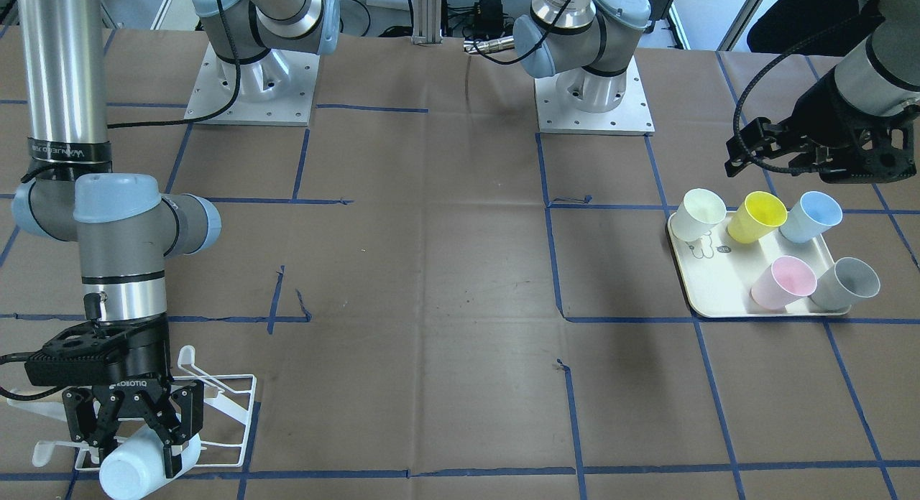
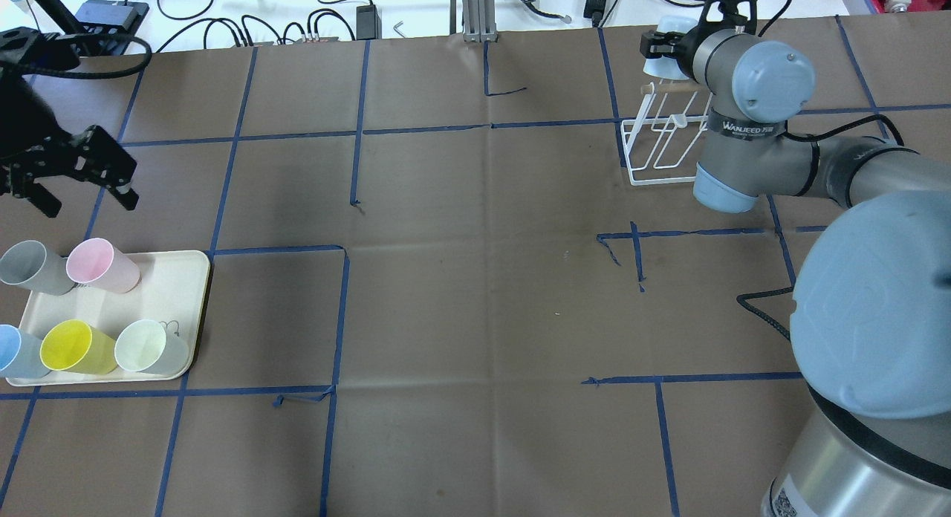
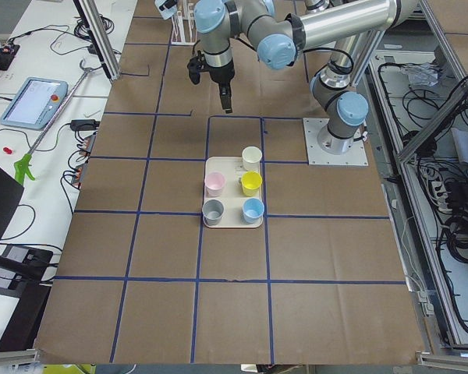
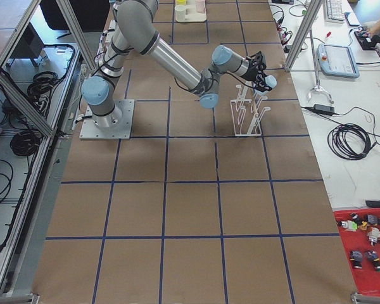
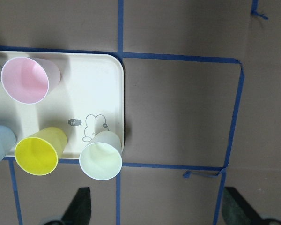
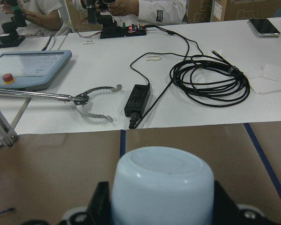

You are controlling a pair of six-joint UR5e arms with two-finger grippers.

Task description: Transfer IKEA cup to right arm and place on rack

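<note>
The next step for my left gripper is to go to the cream cup and close on its rim (image 1: 685,201) (image 5: 122,163), on the side away from the yellow cup.
My right gripper (image 1: 136,428) is shut on a pale blue-white IKEA cup (image 1: 140,471). It holds the cup on its side just above the white wire rack (image 1: 233,406), at the rack's end near the wooden dowel handle (image 2: 672,88). In the right wrist view the cup (image 6: 161,187) fills the space between the fingers, its base facing the camera. In the overhead view the right gripper (image 2: 665,53) is at the far right of the table. My left gripper (image 2: 74,175) is open and empty, raised beyond the cream tray (image 2: 174,279); its fingers (image 5: 79,206) stand wide apart.
The cream bunny tray (image 1: 722,292) holds several cups: cream (image 1: 701,213), yellow (image 1: 755,216), blue (image 1: 808,216), pink (image 1: 783,281) and grey (image 1: 844,284). Arm bases (image 1: 593,90) are bolted at the robot's side. Cables and a teach pendant (image 6: 30,68) lie on the white bench past the table edge.
</note>
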